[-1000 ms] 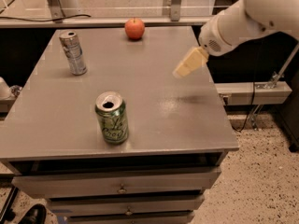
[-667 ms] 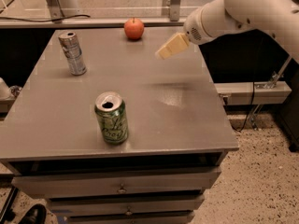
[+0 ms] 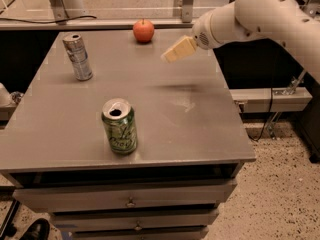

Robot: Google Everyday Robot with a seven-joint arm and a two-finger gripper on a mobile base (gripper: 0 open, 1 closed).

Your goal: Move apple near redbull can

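Observation:
I should next move my gripper to the far edge of the grey table and close it on the side of the apple (image 3: 149, 32) facing my gripper.
The apple (image 3: 143, 30) is small, round and red-orange and sits at the far edge of the grey table (image 3: 195, 124), near its middle. The redbull can (image 3: 78, 57), slim and silver with bluish markings, stands upright at the table's far left. My gripper (image 3: 171, 54) hangs above the table's far right part, to the right of the apple and a little nearer the camera, apart from it. It holds nothing that I can see. The white arm (image 3: 260, 11) comes in from the upper right.
A wider green can (image 3: 120, 126) with pale script stands upright near the table's front, left of centre. Drawers (image 3: 130, 202) run under the tabletop. A shelf rail and cables lie beyond the far edge. Speckled floor lies to the right.
My gripper has moved left and toward the far edge, closing in on the apple. The apple and both cans have not moved.

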